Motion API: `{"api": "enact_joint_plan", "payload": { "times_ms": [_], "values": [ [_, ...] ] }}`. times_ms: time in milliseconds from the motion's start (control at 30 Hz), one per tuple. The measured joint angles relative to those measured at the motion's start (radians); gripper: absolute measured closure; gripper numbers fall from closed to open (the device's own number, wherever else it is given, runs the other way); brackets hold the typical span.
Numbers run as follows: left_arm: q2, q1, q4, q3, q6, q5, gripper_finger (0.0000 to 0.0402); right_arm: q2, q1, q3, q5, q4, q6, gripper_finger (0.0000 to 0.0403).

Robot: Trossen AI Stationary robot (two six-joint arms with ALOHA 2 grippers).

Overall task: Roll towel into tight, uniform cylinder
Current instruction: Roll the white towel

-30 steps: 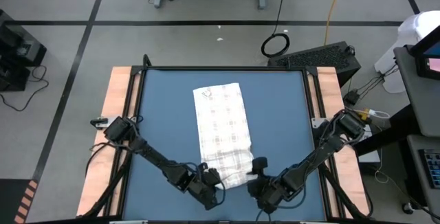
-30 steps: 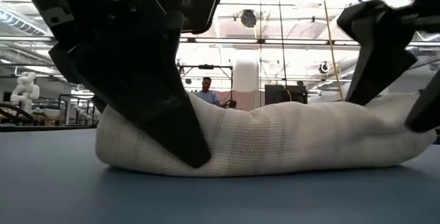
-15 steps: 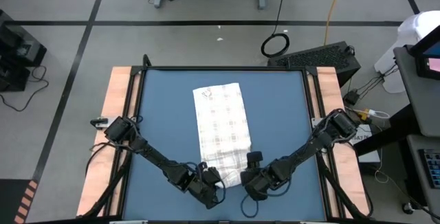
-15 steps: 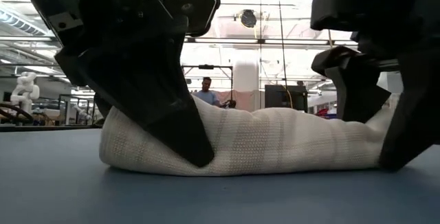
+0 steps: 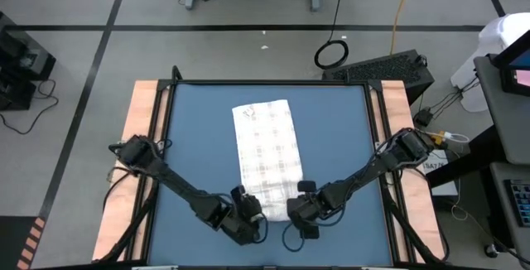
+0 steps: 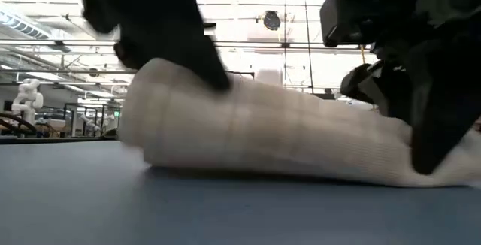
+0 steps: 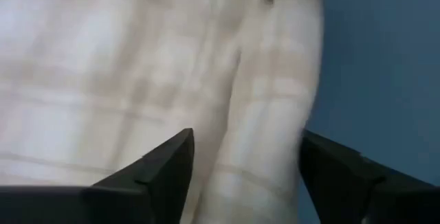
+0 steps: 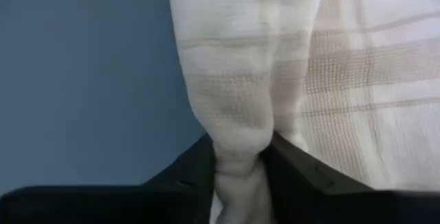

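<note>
The thick end of the roll at my left gripper tilts up above the blue mat, so I need to use that gripper to pinch the roll's lower part (image 6: pixel 197 155) and make it level before rolling.
The white checked towel (image 5: pixel 267 142) lies lengthwise on the blue mat (image 5: pixel 199 137), its far part flat and its near end rolled into a thick roll (image 6: pixel 263 136). My left gripper (image 5: pixel 248 209) is open at the roll's left end, one finger (image 7: pixel 165 169) on each side of the roll (image 7: pixel 271 107). At the roll's right end my right gripper (image 5: pixel 300 207) is shut on the cloth. In the low view the left arm (image 6: pixel 169 38) hangs over the roll's left top, and the right gripper (image 6: pixel 421 125) covers its right end. My right gripper pinches the roll's right end (image 8: pixel 237 138) between its two fingers, which squeeze the bunched layers narrow there. The fingers come steeply from above. The roll's left end is raised off the mat. My left gripper straddles the roll's left end; I cannot tell whether its fingers touch the cloth.
Bare blue mat lies left and right of the towel. Wooden strips (image 5: pixel 142 137) border the mat on both sides. Off the table at the far right stand a black case (image 5: pixel 389 67) and a white rounded object (image 5: pixel 505 38).
My left gripper has let go of the roll's left end, opened and risen. My right gripper has moved toward the table's left to the roll's right end, tipped more downward and shut on it. The roll's left end now stands taller and rounder.
</note>
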Motion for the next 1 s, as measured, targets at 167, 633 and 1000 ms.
{"api": "enact_joint_plan", "payload": {
  "times_ms": [167,633,1000],
  "values": [
    [-0.038,-0.068,0.071,0.002,0.176,-0.159,0.0135,0.001,-0.055,0.000,-0.193,0.005,-0.013,0.0342],
    [0.125,-0.184,0.299,0.003,0.416,-0.339,0.0134,0.005,-0.211,-0.005,-0.442,0.028,-0.064,0.0357],
    [0.185,-0.131,0.287,0.003,0.397,-0.263,0.0134,0.006,-0.215,-0.004,-0.456,0.023,-0.057,0.0356]
  ]
}}
